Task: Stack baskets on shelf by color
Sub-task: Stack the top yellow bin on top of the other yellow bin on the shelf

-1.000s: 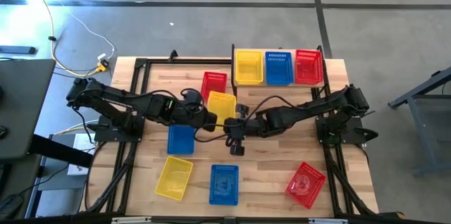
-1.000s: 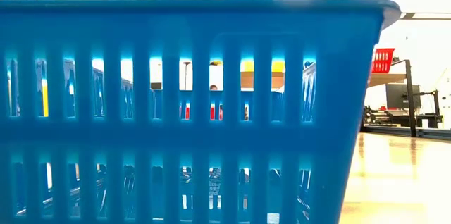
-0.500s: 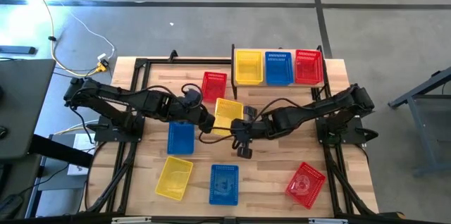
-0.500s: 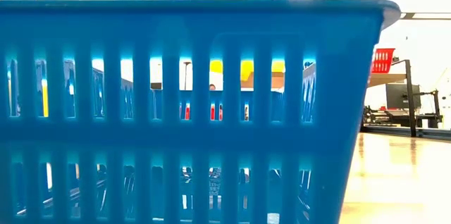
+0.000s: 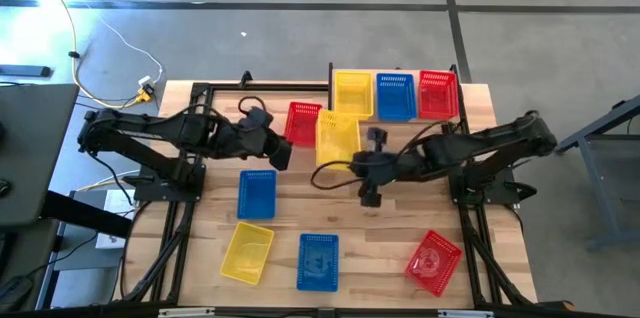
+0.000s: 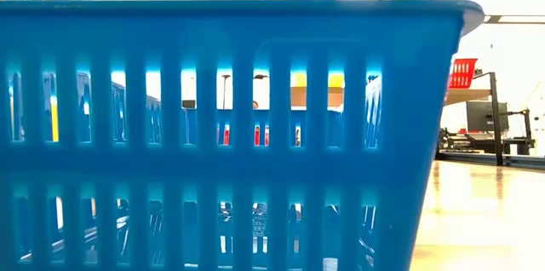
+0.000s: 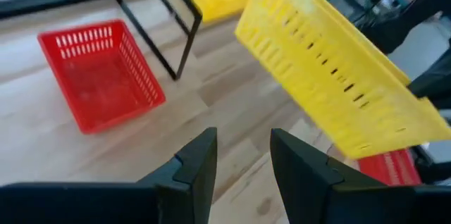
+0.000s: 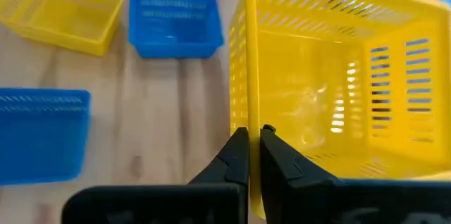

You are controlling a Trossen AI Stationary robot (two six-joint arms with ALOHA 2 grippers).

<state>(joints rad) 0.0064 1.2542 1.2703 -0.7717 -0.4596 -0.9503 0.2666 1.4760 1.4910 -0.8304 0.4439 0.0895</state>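
Note:
The yellow basket in my right gripper will be released inside the yellow basket on the shelf (image 5: 354,91), where it will sit next to the blue one.
My right gripper (image 5: 356,162) is shut on a yellow basket (image 5: 338,138), which hangs above the table just near of the shelf (image 5: 395,116). It also shows in the right wrist view (image 8: 338,90) and in the left wrist view (image 7: 331,76). My left gripper (image 5: 282,150) is open and empty, left of that basket, with bare table between its fingers (image 7: 243,171). On the shelf stand a yellow basket (image 5: 352,95), a blue basket (image 5: 396,96) and a red basket (image 5: 437,94). A red basket (image 5: 303,123) rests on the table beside the shelf. My right gripper pinches one side wall of the yellow basket at its rim (image 8: 246,115), one finger (image 8: 278,157) inside the basket and the other (image 8: 231,157) outside. The fingers come from the table's right side. The basket is lifted clear of the table and tilted.
On the table's near half lie a blue basket (image 5: 256,195), a yellow basket (image 5: 247,252), another blue basket (image 5: 318,260) and a red basket (image 5: 433,261). The near blue basket (image 6: 230,135) fills the low view. A black shelf leg (image 7: 151,27) stands near the red basket.
My right gripper has carried the yellow basket up and toward the table's far edge and the shelf, tipping it. My left gripper has drawn back from the basket toward the table's left and far side.

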